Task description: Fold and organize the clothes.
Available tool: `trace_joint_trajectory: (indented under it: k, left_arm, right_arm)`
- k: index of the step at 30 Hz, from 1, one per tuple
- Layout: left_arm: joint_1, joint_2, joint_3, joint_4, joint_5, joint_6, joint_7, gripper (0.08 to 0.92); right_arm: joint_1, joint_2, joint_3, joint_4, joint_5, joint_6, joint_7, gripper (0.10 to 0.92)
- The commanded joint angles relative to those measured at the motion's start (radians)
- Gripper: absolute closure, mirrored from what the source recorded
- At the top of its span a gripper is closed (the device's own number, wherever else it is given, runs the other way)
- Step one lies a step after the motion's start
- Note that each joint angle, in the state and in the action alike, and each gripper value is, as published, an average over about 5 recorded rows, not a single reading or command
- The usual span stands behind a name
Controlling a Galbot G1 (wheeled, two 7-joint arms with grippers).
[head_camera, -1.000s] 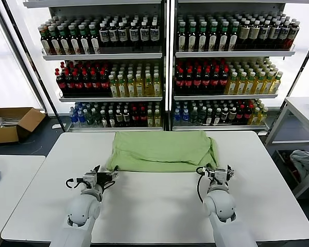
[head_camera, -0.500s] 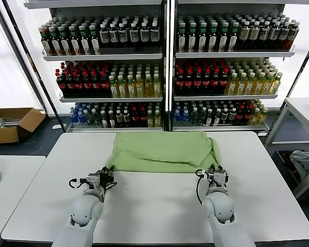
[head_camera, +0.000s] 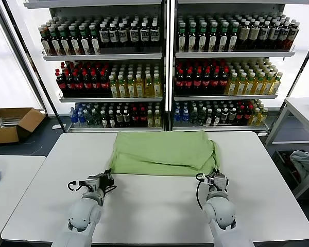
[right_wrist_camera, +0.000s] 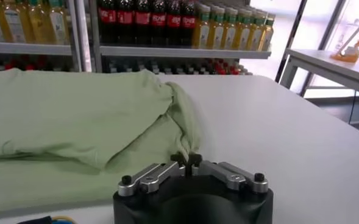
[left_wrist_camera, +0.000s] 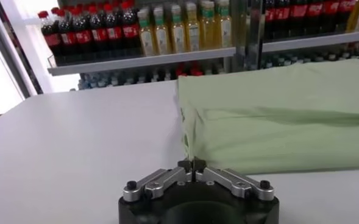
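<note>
The shirt's corner, now on the table's far half, will be let go by my left gripper on the bare white table, just inside its near edge (head_camera: 100, 230).
A light yellow-green shirt (head_camera: 162, 152) lies folded, plain side up, on the far half of the white table (head_camera: 154, 206). My left gripper (head_camera: 107, 176) is at its near left corner, shut on the shirt's edge. In the left wrist view the gripper (left_wrist_camera: 192, 163) pinches the corner of the shirt (left_wrist_camera: 277, 115). My right gripper (head_camera: 216, 176) is at the near right corner, shut on the fabric. In the right wrist view the gripper (right_wrist_camera: 186, 159) holds a bunched fold of the shirt (right_wrist_camera: 75, 115). Collar, buttons and print are hidden.
Shelves of bottles (head_camera: 165, 67) stand behind the table. A cardboard box (head_camera: 10, 123) lies on the floor at far left. Another white table (head_camera: 10, 180) stands to the left, and a side table (head_camera: 304, 113) to the right.
Both grippers have closed on the shirt's near corners and drawn back slightly towards me; the shirt's near edge has come a little nearer.
</note>
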Motion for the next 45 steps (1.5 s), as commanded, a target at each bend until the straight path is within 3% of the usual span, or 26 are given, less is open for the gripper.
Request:
trace_joint_trajectory:
  k: [1, 18, 28, 34, 38, 45]
  left_arm:
    - [0.096, 0.005, 0.003, -0.17, -0.006, -0.001, 0.001, 0.916]
    - [0.598, 0.035, -0.126, -0.598, -0.025, -0.008, -0.024, 0.916]
    - [0.83, 0.023, -0.169, -0.652, 0.05, -0.03, -0.01, 0.916]
    - [0.873, -0.016, -0.123, -0.651, 0.132, -0.044, -0.006, 0.916]
    - [0.872, -0.052, -0.074, -0.667, 0.202, -0.036, -0.002, 0.894]
    - [0.84, -0.088, -0.045, -0.725, 0.277, -0.017, 0.01, 0.705]
  right_arm:
    - [-0.084, 0.002, 0.005, 0.145, -0.002, -0.002, -0.003, 0.894]
    - [-0.474, -0.047, 0.054, 0.462, -0.021, -0.002, 0.016, 0.894]
    - [-0.666, -0.132, 0.068, 0.568, -0.049, -0.002, 0.038, 0.894]
    - [-0.692, -0.136, 0.087, 0.55, -0.037, -0.002, 0.058, 0.893]
    - [-0.706, -0.129, 0.076, 0.558, -0.054, -0.003, 0.063, 0.828]
    - [-0.74, -0.12, 0.058, 0.666, -0.103, -0.004, 0.072, 0.621]
